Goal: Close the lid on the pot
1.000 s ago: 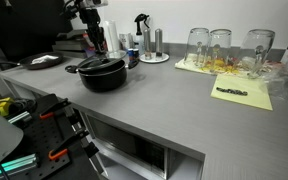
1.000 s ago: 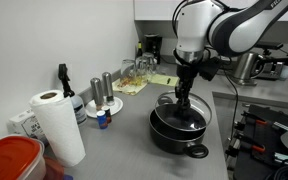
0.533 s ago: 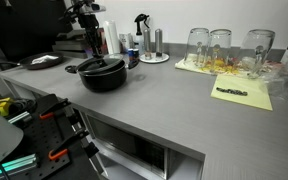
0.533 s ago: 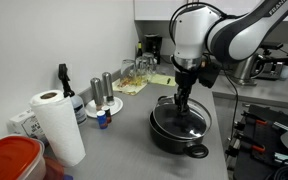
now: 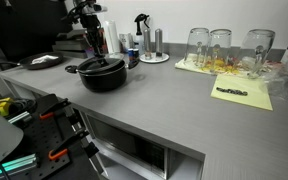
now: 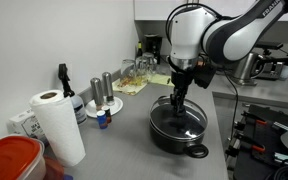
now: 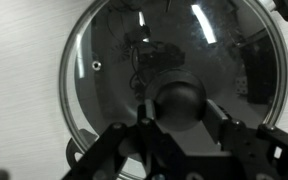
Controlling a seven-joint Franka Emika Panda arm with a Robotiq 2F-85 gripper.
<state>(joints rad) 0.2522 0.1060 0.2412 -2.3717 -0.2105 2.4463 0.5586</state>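
Observation:
I need to release the glass lid squarely on the rim of the black pot (image 5: 102, 66) (image 7: 174, 88) with my gripper.
The black pot (image 5: 102, 78) stands near the counter's end and also shows in an exterior view (image 6: 180, 140). The glass lid (image 6: 187, 124) with metal rim lies on top of it; the wrist view shows the lid (image 7: 104, 60) from above, with the dark inside beneath. My gripper (image 6: 177, 103) points down over the pot's middle. In the wrist view my gripper (image 7: 179, 112) has a finger on each side of the black knob (image 7: 179, 98), pressed against it. In an exterior view my gripper (image 5: 96, 48) sits just above the lid (image 5: 101, 66).
A paper towel roll (image 6: 56, 125), spray bottle (image 6: 64, 85) and small plate with steel shakers (image 6: 105, 104) stand beside the pot. Tall glass mugs (image 5: 220, 46) and a yellow sheet (image 5: 242, 95) are further along. A red tub (image 6: 9, 160) sits at the near corner.
The arm has leaned slightly sideways over the pot, the gripper staying on the knob. The pot has not moved.

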